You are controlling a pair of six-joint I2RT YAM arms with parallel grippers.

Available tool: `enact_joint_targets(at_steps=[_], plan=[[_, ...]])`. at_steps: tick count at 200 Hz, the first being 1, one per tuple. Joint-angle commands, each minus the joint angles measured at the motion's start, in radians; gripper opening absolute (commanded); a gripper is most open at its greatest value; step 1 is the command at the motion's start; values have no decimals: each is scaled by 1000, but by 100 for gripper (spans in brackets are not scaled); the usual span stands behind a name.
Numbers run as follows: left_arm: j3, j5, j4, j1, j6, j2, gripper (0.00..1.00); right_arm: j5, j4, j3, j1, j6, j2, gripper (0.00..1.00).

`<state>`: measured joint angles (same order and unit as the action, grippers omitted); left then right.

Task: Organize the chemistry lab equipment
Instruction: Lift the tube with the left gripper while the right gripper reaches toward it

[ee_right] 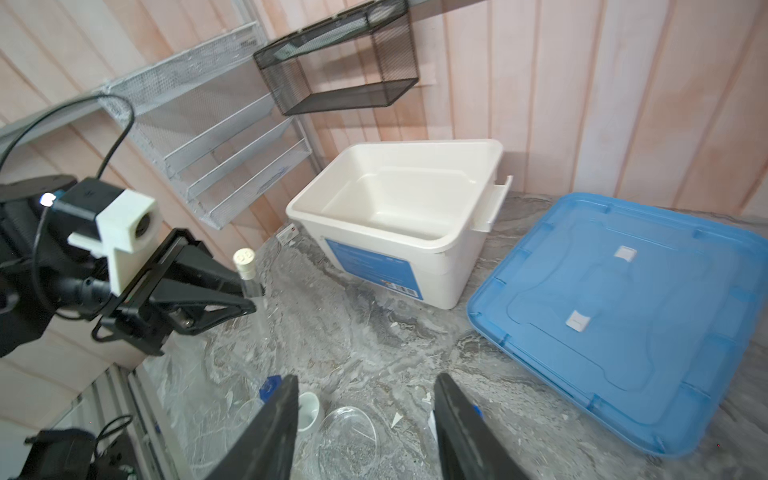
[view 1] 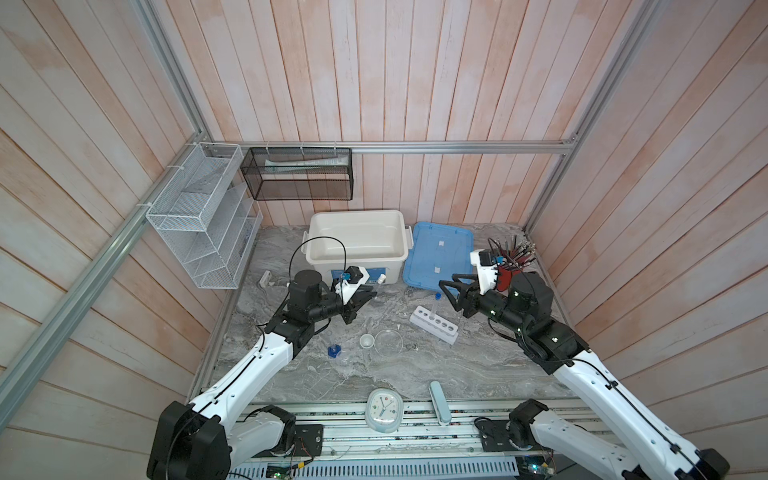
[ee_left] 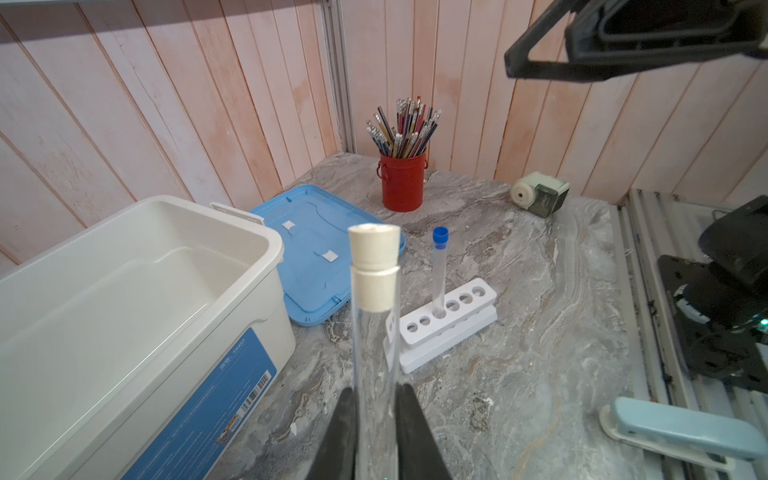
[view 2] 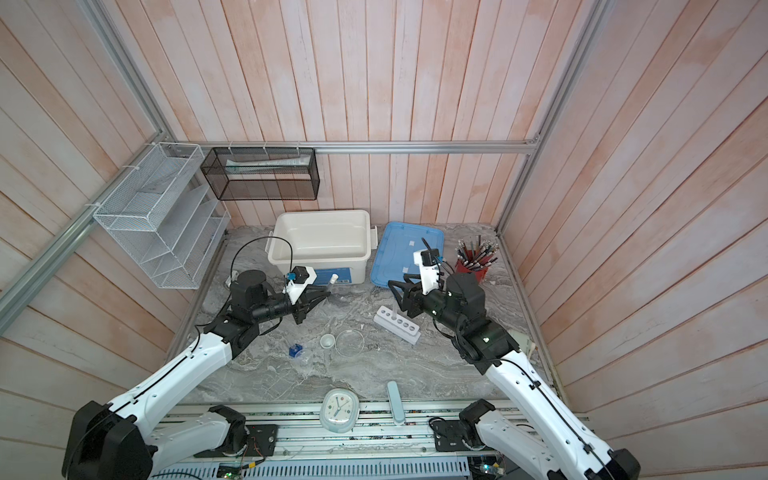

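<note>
My right gripper should grip the thin clear tube at the upper end [view 1: 379,281] [ee_right: 249,277], just below its white cap, because my left gripper holds it a little further down.
My left gripper [ee_left: 376,399] is shut on the upper part of a thin clear tube, below its white cap [ee_left: 374,266], held up above the table in front of the white bin. In both top views its cap [view 1: 381,277] [view 2: 333,277] shows beyond that gripper [view 1: 365,297]. The blue-capped tube [ee_left: 439,270] stands in the middle of the white six-hole rack [ee_left: 449,324] [view 1: 434,324]. My right gripper [view 1: 446,286] [ee_right: 365,399] hangs open and holds nothing, above the table near the rack. Left of it lie the clear petri dish [view 1: 388,341] [ee_right: 347,432], the small white dish [view 1: 367,340] [ee_right: 309,409] and the blue-hexagon-based vessel [view 1: 333,350].
An open white bin [view 1: 357,241] stands at the back with its blue lid [view 1: 440,253] flat beside it. The red cup of pens [ee_left: 402,183] is at the back right. A clock [view 1: 384,409] and a pale blue stapler [view 1: 438,403] lie at the front edge.
</note>
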<state>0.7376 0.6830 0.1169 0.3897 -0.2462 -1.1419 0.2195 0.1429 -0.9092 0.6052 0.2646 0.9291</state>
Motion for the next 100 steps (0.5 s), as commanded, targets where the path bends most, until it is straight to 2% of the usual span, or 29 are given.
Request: enact_joint_targets(at_steps=[1,21,54,100], plan=[[-20,121,116,-3,120,-16,16,-59,13,-59,70,-64,49,53],[-10,169,113,-3,142,-44,16,-37,-32,-64,107,-67,77,52],[-10,226,130,-2,169,-58,16,-8,-98,-64,145,-59,132,43],[-20,252,145,3,186,-55,16,53,-149,-98,196,-63,229,42]])
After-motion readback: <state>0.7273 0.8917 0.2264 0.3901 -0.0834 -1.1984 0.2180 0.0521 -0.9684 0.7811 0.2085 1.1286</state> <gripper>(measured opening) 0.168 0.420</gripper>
